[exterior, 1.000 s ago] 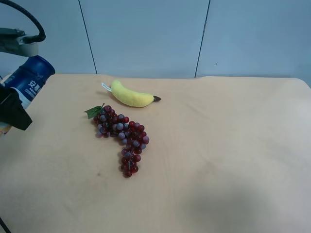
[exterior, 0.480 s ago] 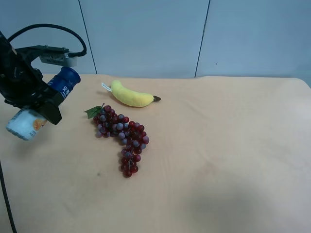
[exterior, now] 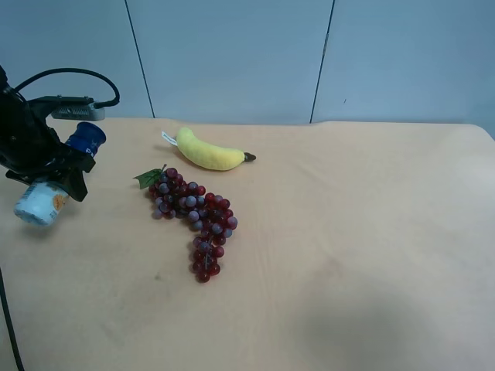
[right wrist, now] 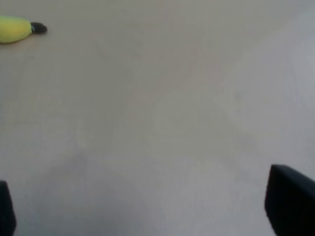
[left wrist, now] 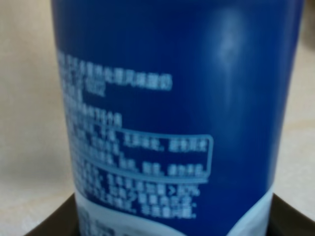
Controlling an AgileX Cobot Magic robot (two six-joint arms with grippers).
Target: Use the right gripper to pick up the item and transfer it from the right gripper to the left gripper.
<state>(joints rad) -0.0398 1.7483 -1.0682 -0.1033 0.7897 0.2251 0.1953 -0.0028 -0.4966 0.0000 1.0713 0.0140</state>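
My left gripper is going to release the bottle and leave it on the tan table (exterior: 84, 209), beside the leafy end of the grapes.
The item (exterior: 37, 206), a slim bottle with a dark blue cap and white lower part, hangs tilted just above the table at the exterior high view's left. My left gripper (exterior: 46, 166) is shut on its middle, cap pointing up and away, white end toward the table. In the left wrist view the item's (left wrist: 172, 98) navy label with white text fills the picture, with dark jaws at both sides below it. My right gripper (right wrist: 147, 209) is open over bare table, its fingertips (right wrist: 290, 201) far apart and nothing between them. The exterior high view does not show it.
A yellow plush banana (exterior: 209, 152) lies at the back of the tan table (exterior: 348, 232), and its dark tip (right wrist: 37, 28) shows in the right wrist view. A bunch of red-purple grapes (exterior: 193, 216) lies in front of it, right of the held bottle.
The left arm with the bottle came in from the view's left edge and sank toward the table, then drew back a little to the left. Banana and grapes have not moved.
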